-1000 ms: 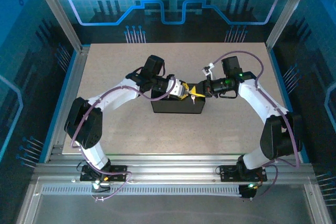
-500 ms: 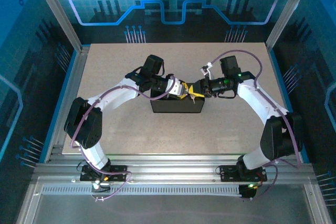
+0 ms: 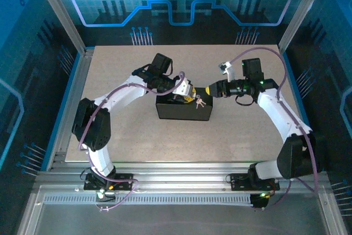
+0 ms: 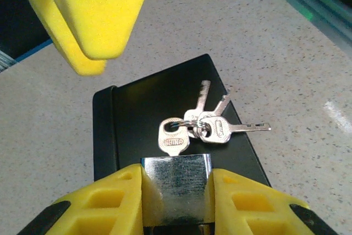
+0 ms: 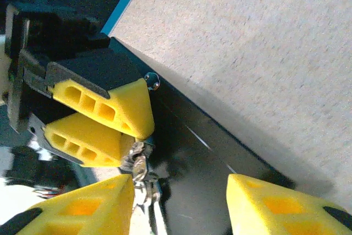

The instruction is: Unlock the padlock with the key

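The key sits beside a finger of my tilted right gripper, so that gripper should roll square to the padlock and then close on the key's head [image 4: 174,140].
My left gripper [image 4: 176,179] is shut on the padlock [image 4: 176,191], a small shiny metal body clamped between its yellow fingers. The key [image 4: 174,139] stands in the padlock's end, with a ring of spare keys [image 4: 217,127] hanging from it over the black box [image 4: 137,114]. My right gripper [image 5: 181,205] is open and holds nothing. Its fingers hover just right of the keys [image 5: 140,169] and of the left gripper's fingers [image 5: 104,116]. From above, the left gripper [image 3: 188,94] and the right gripper [image 3: 205,92] face each other over the box [image 3: 184,113].
The black box sits mid-table on the speckled tabletop [image 3: 143,141]. Metal frame rails [image 3: 181,177] run along the near edge, and upright posts stand at the back corners. Bare tabletop lies all around the box.
My right gripper has opened, let go of the key and drawn back a little to the right. The key stays in the padlock, which the left gripper still holds.
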`<state>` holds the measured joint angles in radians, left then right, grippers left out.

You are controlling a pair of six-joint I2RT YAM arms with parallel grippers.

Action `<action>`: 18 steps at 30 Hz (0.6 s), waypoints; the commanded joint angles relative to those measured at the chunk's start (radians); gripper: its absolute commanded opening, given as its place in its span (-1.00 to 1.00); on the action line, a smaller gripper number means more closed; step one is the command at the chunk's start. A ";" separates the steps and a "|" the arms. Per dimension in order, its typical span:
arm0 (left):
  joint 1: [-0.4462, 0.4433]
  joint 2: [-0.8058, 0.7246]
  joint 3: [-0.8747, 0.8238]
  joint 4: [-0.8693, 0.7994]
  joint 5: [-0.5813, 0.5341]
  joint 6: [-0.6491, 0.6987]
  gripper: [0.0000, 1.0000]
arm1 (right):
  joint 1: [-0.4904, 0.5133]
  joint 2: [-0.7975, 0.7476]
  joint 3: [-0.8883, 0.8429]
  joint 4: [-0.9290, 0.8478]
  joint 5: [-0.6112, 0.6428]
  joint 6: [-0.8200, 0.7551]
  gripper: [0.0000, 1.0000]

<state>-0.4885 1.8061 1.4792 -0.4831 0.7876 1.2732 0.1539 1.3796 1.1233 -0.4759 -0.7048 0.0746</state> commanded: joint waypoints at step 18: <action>0.055 0.049 0.116 -0.301 0.209 0.109 -1.00 | 0.117 -0.044 -0.275 0.568 -0.152 -0.597 -0.29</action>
<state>-0.4412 1.8526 1.5700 -0.7433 0.9119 1.3399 0.2539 1.3281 0.7940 0.1097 -0.8165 -0.4126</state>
